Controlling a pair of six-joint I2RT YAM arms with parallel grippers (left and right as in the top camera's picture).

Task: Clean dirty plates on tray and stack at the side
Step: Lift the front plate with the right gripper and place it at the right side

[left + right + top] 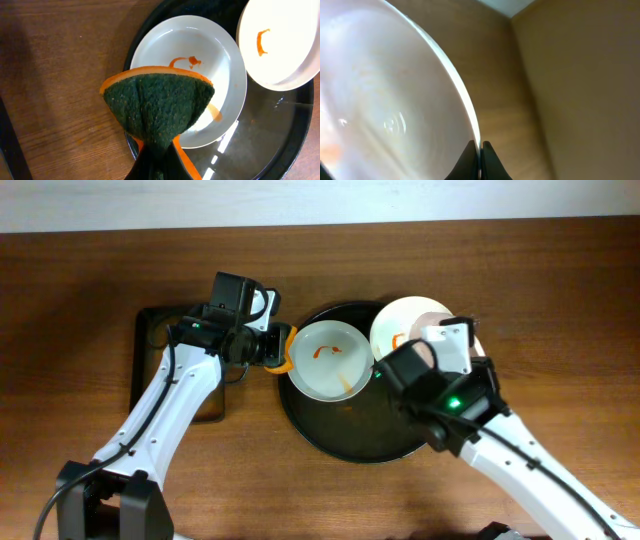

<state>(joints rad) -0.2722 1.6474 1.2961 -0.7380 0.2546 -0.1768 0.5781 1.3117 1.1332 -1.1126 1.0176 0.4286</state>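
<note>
The plate, now lifted over the round tray, will be let go by my right gripper on the bare wooden tabletop (525, 337) beyond the round tray, opposite the rectangular tray.
A white plate (330, 360) with an orange smear lies on the left part of the round black tray (350, 445). It also shows in the left wrist view (210, 65). My left gripper (268, 348) is shut on a green and orange sponge (157, 105) held over that plate's left rim. My right gripper (481, 150) is shut on the rim of a clean plate (405, 325), lifted and tilted over the tray's upper right. This plate fills the left of the right wrist view (385, 95) and shows in the left wrist view (280, 45). A third plate, with an orange smear, is in view on the tray's upper right.
A dark rectangular tray (150, 350) lies left of the round tray, partly under my left arm. Brown wooden tabletop (560, 290) surrounds both trays.
</note>
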